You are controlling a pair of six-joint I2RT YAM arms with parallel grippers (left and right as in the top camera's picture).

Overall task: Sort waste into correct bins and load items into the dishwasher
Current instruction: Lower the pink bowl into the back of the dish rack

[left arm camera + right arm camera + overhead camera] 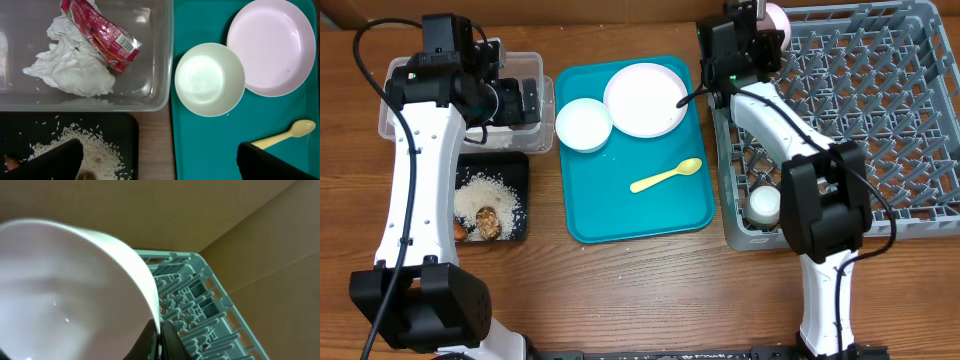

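Observation:
The pink bowl slants over the grey rack's back corner, my right gripper on its tray-side rim, so I should regrip its rack-side rim (787,26) and tilt it upright.
My right gripper (160,337) is shut on the rim of a pink bowl (60,290), held tilted above the back left corner of the grey dish rack (880,110). A small white cup (764,205) stands in the rack's front left. My left gripper (160,165) hangs open and empty over the right end of the clear tub. The clear tub (100,106) holds a red wrapper (102,32) and crumpled paper (75,70). Rice (490,190), a brown lump (488,222) and a carrot (460,230) lie in the black tray.
The teal tray (620,215) in the middle carries a white bowl (583,124), a white plate (646,98) and a pale yellow spoon (666,176). A cardboard wall runs behind the table. The right arm's links stretch over the rack's left edge.

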